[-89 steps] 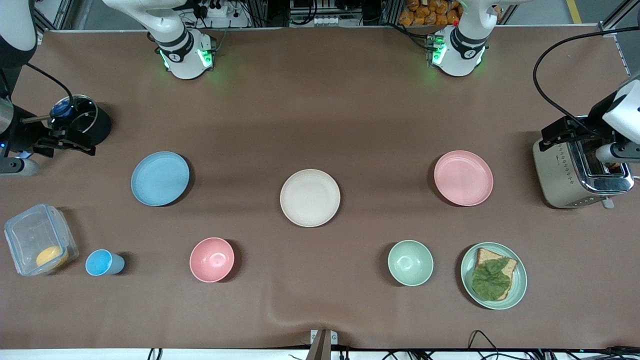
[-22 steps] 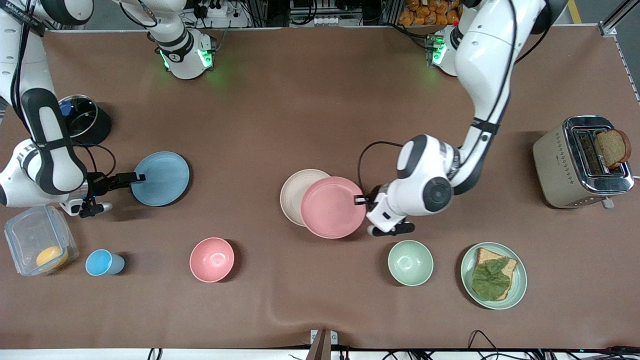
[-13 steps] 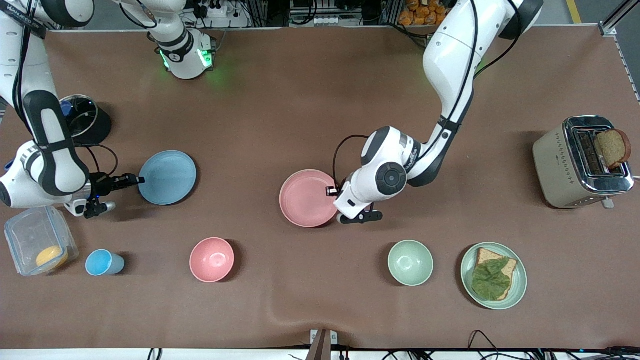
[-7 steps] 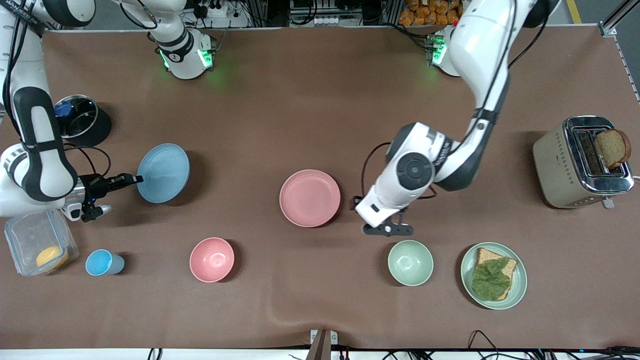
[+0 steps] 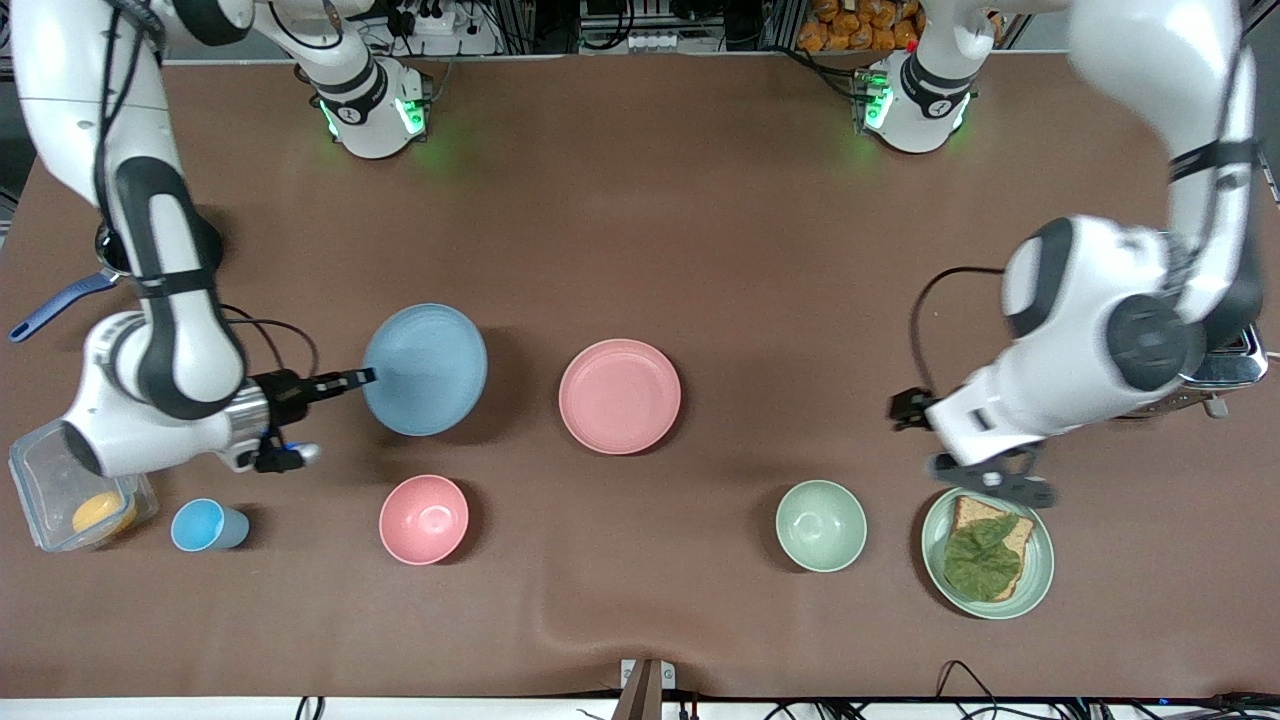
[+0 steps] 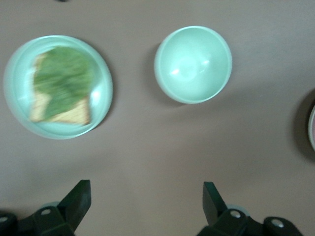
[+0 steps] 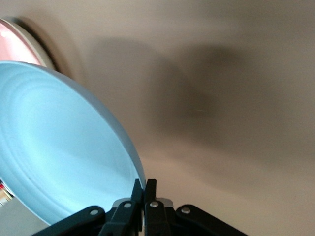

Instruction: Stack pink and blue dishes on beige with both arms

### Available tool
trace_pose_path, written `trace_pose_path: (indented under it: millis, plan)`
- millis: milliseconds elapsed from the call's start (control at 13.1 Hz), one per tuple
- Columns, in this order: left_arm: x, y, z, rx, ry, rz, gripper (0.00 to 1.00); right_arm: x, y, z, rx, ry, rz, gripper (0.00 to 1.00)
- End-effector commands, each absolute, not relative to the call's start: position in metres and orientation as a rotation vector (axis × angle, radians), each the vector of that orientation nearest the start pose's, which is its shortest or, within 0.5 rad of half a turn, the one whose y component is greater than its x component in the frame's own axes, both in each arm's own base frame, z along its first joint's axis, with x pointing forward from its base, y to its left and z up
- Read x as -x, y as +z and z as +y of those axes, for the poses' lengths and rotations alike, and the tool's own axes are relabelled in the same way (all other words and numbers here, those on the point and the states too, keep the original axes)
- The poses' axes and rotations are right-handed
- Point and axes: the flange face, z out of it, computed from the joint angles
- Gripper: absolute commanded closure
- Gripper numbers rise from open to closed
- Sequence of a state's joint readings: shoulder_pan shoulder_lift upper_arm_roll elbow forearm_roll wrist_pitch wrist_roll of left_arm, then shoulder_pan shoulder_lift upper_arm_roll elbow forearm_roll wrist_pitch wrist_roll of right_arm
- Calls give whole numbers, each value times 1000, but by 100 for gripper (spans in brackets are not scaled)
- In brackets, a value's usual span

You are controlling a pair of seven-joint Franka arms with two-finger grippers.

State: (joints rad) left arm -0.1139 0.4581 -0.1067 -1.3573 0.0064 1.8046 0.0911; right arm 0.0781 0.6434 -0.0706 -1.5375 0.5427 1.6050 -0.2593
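Observation:
Next, I release the light blue plate from my right gripper squarely on top of the pink plate [image 5: 618, 396] at the middle of the table.
The pink plate [image 5: 620, 396] lies flat at the table's middle, on top of the beige plate, which it hides. My right gripper [image 5: 360, 378] is shut on the rim of the light blue plate [image 5: 425, 368], holding it tilted above the table beside the pink plate, toward the right arm's end. In the right wrist view the fingers [image 7: 143, 189] pinch the blue plate's [image 7: 59, 157] rim, with the pink plate [image 7: 15, 42] past it. My left gripper [image 5: 905, 408] hangs open and empty over bare table near the green plate; its own view shows the left gripper [image 6: 146, 196] spread wide.
A pink bowl [image 5: 424, 519], a blue cup [image 5: 205, 526] and a clear box [image 5: 75, 490] stand near the front camera at the right arm's end. A green bowl [image 5: 821, 525] and a green plate with a sandwich [image 5: 987, 551] stand at the left arm's end.
The left gripper let go of the pink plate on the beige one and drew back toward its end of the table. The right gripper lifted the blue plate and carried it toward the middle.

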Motion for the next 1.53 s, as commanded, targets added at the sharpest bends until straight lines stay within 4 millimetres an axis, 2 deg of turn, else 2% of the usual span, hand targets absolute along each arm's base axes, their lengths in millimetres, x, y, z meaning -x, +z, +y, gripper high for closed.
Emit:
trace_pose_path:
  millis: [0,153,229,306,382,611,764,840,917,993,1146,1299,1451]
  plan:
    - [-641,535,-106,3149,4,430,0,-649,273,147,2585,635,-4,100]
    - [-621,570,-69,3177,-59,317,0,-645,269,204,2639,585,34,100]
    - [-608,578,-55,3177,-61,261,0,-643,262,230,2665,548,55,100]
    - [-590,575,-53,3178,-39,241,0,-640,253,251,2683,513,57,100]
    - [-582,579,-49,3176,-61,226,0,-636,246,271,2689,494,46,100]
    - [-579,593,-41,3161,-112,211,0,-625,224,304,2658,484,55,100]
    - [-579,587,-27,3177,-55,179,0,-623,218,315,2666,462,47,100]
    - [-584,586,-29,3178,-57,181,0,-622,215,314,2667,466,49,100]
    - [-584,586,-28,3178,-50,181,0,-622,210,313,2668,473,56,76]
    - [-584,584,-26,3178,-41,179,0,-624,211,314,2668,452,63,1]
    - [-584,588,-27,3175,-55,194,0,-627,214,315,2657,421,79,0]
    - [-584,591,-31,3165,-64,192,0,-638,226,307,2648,392,83,0]
    - [-584,591,-32,3163,-62,200,0,-652,244,283,2640,396,87,0]
